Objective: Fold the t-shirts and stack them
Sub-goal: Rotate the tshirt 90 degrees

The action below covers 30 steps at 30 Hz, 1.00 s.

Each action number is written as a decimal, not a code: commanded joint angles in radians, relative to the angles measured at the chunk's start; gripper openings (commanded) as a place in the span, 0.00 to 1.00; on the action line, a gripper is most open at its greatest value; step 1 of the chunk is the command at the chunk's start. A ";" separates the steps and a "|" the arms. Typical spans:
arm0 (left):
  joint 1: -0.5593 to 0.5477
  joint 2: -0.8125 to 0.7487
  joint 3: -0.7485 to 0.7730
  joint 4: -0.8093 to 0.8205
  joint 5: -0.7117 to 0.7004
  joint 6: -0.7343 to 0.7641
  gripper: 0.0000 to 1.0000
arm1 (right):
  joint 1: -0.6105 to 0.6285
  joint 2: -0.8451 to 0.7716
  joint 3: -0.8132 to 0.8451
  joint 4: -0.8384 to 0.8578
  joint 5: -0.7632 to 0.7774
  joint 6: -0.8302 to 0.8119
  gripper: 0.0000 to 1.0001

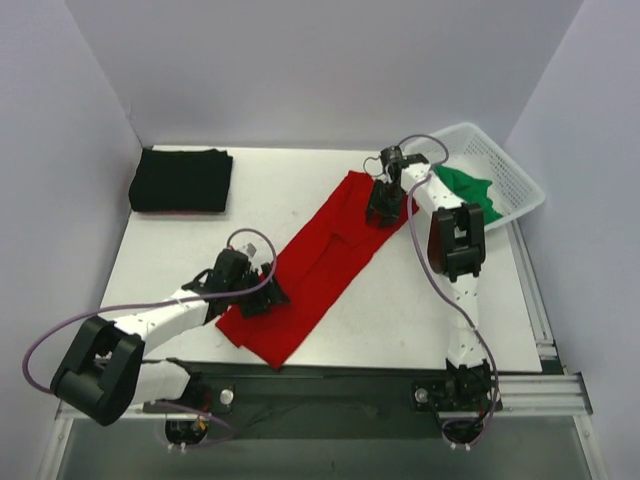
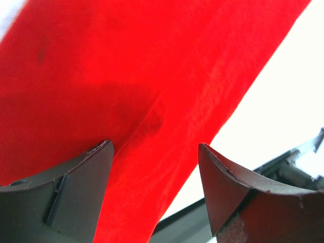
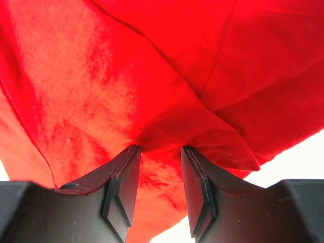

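My left gripper grabs the red t-shirt next at its near-end corner (image 1: 219,323), the one on the black t-shirt's side.
The red t-shirt (image 1: 320,265) lies as a long folded strip slanting across the table (image 1: 420,290). My left gripper (image 1: 272,298) is at the strip's near left end. In the left wrist view it is open (image 2: 154,147), with red cloth (image 2: 126,76) under and between its wide-apart fingers. My right gripper (image 1: 383,212) is at the far right end. There its jaws (image 3: 159,148) are part open over the red cloth (image 3: 101,76), and creases run out from the tips. The black t-shirt (image 1: 182,180) lies folded at the back left. The green t-shirt (image 1: 470,190) lies inside the basket.
A white mesh basket (image 1: 510,170) sits tilted at the back right corner, close behind the right arm. White walls close in the table on three sides. A dark rail (image 1: 330,385) runs along the near edge between the arm bases.
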 commanded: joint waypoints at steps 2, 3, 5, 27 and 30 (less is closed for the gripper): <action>-0.053 0.054 -0.021 0.073 0.084 -0.057 0.79 | -0.002 0.064 0.081 -0.018 0.002 0.030 0.39; -0.081 0.062 -0.018 0.101 0.086 -0.067 0.79 | -0.002 0.074 0.092 -0.018 0.002 0.039 0.39; -0.108 0.083 -0.013 0.147 0.083 -0.099 0.79 | -0.002 0.085 0.115 -0.019 -0.004 0.059 0.39; -0.333 0.275 0.205 0.334 0.150 -0.147 0.79 | -0.034 0.029 0.261 -0.009 -0.116 0.016 0.50; -0.333 0.217 0.222 0.288 0.127 -0.113 0.79 | -0.042 -0.071 0.206 -0.007 -0.132 -0.013 0.50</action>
